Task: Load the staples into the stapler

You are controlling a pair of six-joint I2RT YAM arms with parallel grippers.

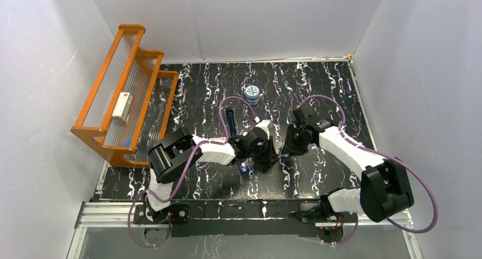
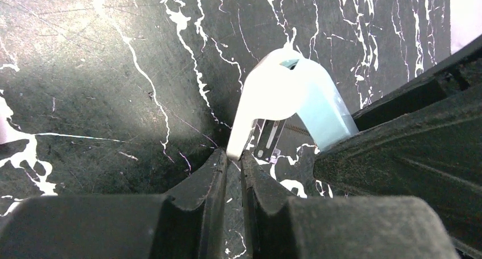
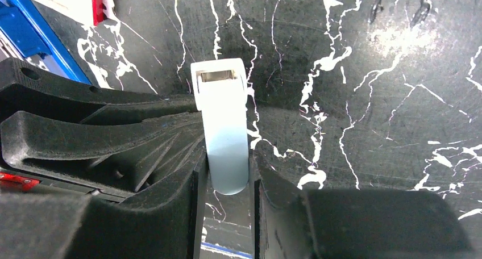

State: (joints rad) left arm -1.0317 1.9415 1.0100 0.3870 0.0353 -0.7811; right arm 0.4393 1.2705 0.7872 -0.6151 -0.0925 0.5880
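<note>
The tool's white leg is only nipped at its end by my left gripper, so that gripper should open and take more of that leg (image 2: 243, 122) while my right gripper keeps hold of the tool.
The small white and light-blue tool (image 2: 284, 88) hangs between both grippers just above the black marbled table. My right gripper (image 3: 227, 162) is shut on the tool's (image 3: 224, 128) light-blue end. My left gripper (image 2: 233, 157) is nearly closed, nipping its white tip. The two grippers (image 1: 270, 157) (image 1: 283, 151) meet at the table's middle. The blue stapler (image 1: 230, 122) lies beyond the left arm, and its blue body (image 3: 28, 32) shows at the right wrist view's upper left. Beside it is a corner of the red-and-white staples box (image 3: 85, 0).
An orange tiered rack (image 1: 113, 140) stands at the left with a longer white box (image 1: 122, 105) on it. A round blue-and-white container (image 1: 252, 92) sits at the back centre. A small blue item (image 1: 244, 167) lies under the left wrist.
</note>
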